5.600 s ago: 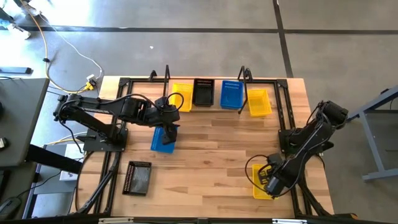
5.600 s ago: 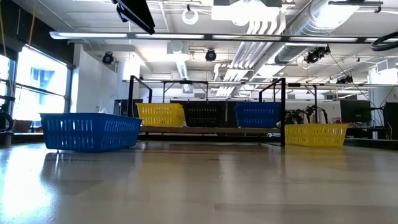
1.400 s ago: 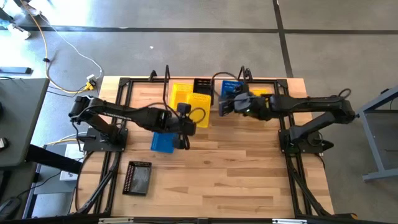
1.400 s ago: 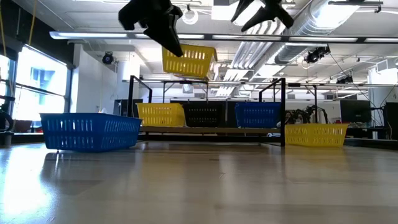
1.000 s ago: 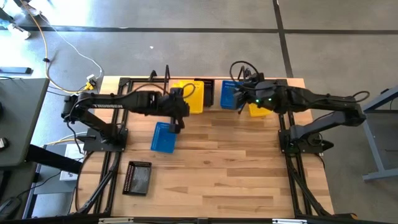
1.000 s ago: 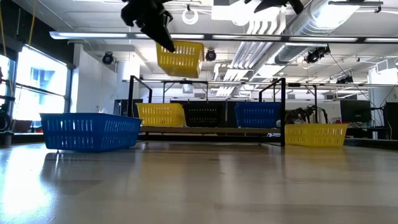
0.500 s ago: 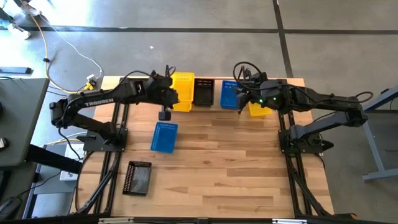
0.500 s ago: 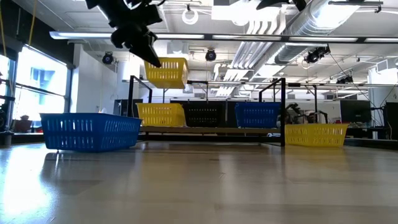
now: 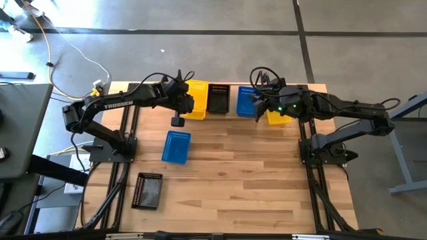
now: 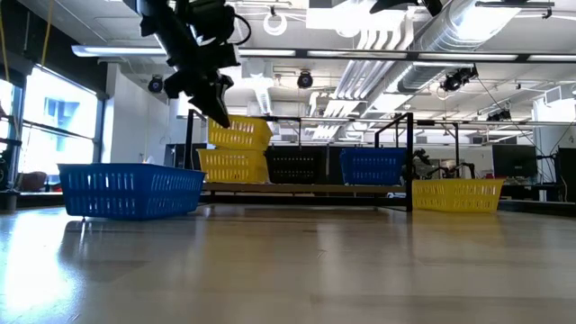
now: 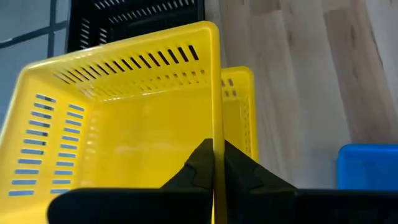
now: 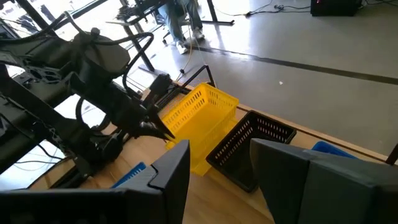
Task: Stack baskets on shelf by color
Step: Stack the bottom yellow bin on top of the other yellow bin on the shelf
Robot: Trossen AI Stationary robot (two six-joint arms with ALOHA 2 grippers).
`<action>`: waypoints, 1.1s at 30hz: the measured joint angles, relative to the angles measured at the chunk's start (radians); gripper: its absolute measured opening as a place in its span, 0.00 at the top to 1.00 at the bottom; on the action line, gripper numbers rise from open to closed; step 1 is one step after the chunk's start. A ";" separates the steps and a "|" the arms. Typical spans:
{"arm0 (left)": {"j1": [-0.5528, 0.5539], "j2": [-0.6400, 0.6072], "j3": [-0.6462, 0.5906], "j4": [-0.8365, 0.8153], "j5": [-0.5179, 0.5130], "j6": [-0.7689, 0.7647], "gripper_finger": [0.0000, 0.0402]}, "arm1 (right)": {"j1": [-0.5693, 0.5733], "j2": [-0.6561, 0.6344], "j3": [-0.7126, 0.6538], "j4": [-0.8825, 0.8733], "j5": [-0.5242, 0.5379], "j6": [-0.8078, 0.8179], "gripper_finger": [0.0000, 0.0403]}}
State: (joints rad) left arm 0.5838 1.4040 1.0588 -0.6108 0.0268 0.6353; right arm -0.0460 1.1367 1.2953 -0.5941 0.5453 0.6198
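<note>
The robot's left gripper will let go of the held yellow basket, now directly over the first, inside the lower yellow basket (image 9: 197,98) (image 11: 152,130), beside the shelf's black basket.
On the shelf (image 10: 306,188) at the far edge rest a yellow basket (image 10: 232,166), a black basket (image 9: 218,99) and a blue basket (image 9: 248,101). My left gripper (image 10: 216,112) is shut on a second yellow basket (image 10: 239,133), directly over the first; its bottom is level with the lower one's rim, and touching or not I cannot tell. My right gripper (image 9: 257,105) hangs open over the blue basket's near end, with nothing between its fingers (image 12: 177,171). My left gripper pinches the held basket's near-side wall (image 11: 216,134), one finger inside and one outside. The fingers come from the table's left, slanting down, and lie along that wall. The basket sits slightly tilted in the hold, opening up, above the lower yellow basket (image 11: 239,102).
Another yellow basket (image 9: 277,110) sits on the table just right of the shelf's right loop. A blue basket (image 9: 176,147) lies on the table left of centre and a black one (image 9: 149,191) near the front left. The wooden table's right half is bare.
My left gripper has carried the yellow basket toward the table's left and far edge and down, from high in front of the shelf to just over the yellow basket there. My left gripper has stayed shut.
</note>
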 joint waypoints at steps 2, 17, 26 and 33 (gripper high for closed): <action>0.000 0.010 0.000 0.006 0.011 0.000 1.00 | 0.000 0.000 0.000 0.000 0.000 0.000 0.62; 0.007 0.086 0.000 0.017 0.006 -0.049 1.00 | 0.000 0.000 0.000 0.000 0.000 0.000 0.62; 0.006 0.085 0.012 0.015 -0.039 -0.083 1.00 | 0.000 0.000 0.000 0.000 0.000 0.000 0.62; 0.006 0.085 0.012 0.033 -0.049 -0.091 0.94 | 0.000 0.000 0.000 0.000 0.000 0.000 0.62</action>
State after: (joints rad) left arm 0.5896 1.4895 1.0710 -0.5777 -0.0227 0.5446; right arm -0.0460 1.1370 1.2953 -0.5937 0.5453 0.6201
